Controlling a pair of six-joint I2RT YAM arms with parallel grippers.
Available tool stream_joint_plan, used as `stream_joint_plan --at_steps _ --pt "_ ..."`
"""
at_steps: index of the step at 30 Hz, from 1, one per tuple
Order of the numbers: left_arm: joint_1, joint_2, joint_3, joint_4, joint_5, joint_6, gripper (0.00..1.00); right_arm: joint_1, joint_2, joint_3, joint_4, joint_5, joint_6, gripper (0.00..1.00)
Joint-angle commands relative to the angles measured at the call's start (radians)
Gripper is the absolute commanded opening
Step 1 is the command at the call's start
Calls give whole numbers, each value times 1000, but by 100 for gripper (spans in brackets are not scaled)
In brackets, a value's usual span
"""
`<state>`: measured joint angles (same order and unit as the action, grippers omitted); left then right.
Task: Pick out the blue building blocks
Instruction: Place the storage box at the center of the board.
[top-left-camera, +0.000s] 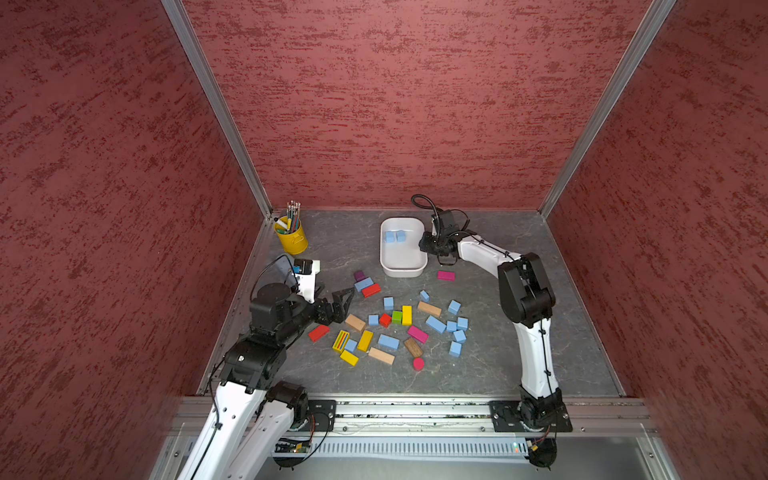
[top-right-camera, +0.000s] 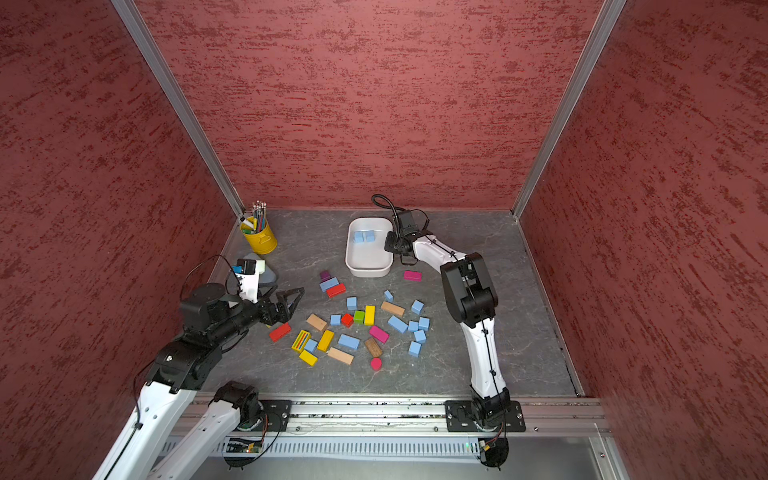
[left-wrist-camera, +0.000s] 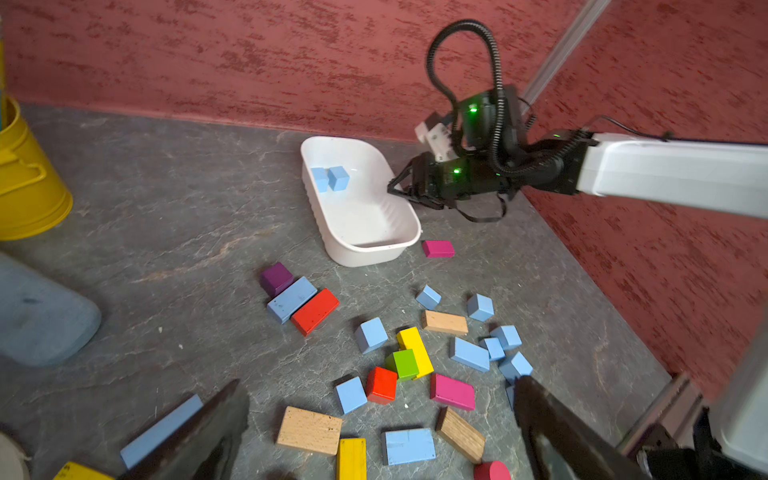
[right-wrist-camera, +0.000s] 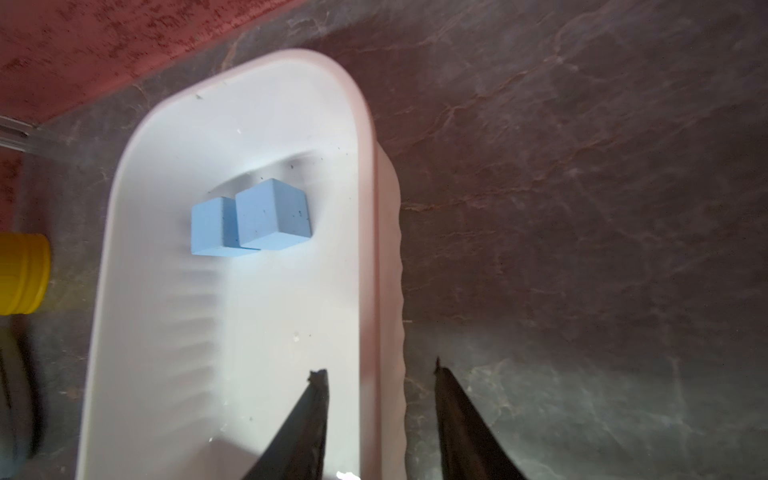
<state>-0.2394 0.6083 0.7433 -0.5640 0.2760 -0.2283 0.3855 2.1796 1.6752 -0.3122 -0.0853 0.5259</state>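
Observation:
The blue cube (top-left-camera: 388, 303) (left-wrist-camera: 371, 335) lies between the green block and the white tub. My left gripper will close on its sides.
Two blue cubes (top-left-camera: 395, 236) (right-wrist-camera: 249, 220) lie side by side in the white tub (top-left-camera: 402, 271) (right-wrist-camera: 365, 208) at the back. My right gripper (top-left-camera: 424, 244) (right-wrist-camera: 377, 368) hovers over the tub's right rim, its jaws apart and nothing between them. Several more blue building blocks (top-left-camera: 435, 324) (left-wrist-camera: 469, 354) lie mixed with red, yellow, pink, green and wooden blocks on the grey table in both top views. My left gripper (top-left-camera: 343, 305) (left-wrist-camera: 378, 380) hangs wide open and empty above the left side of that pile, near a blue cube (left-wrist-camera: 351, 395).
A yellow bucket of pencils (top-left-camera: 291, 239) stands at the back left. A grey-blue pad (left-wrist-camera: 41, 316) lies by the left wall, under the left wrist. A pink block (top-left-camera: 446, 275) lies alone right of the tub. Red walls close in three sides.

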Motion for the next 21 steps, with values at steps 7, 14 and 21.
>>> stream_joint_plan --at_steps 7,14,21 --pt "68 138 -24 -16 -72 -229 100 3 -374 -223 121 14 -70 62" --pt "-25 187 -3 8 -121 -216 100 3 -620 -489 128 8 -129 70" --pt "-337 392 102 23 -342 -183 100 3 -843 -685 122 21 -137 74"
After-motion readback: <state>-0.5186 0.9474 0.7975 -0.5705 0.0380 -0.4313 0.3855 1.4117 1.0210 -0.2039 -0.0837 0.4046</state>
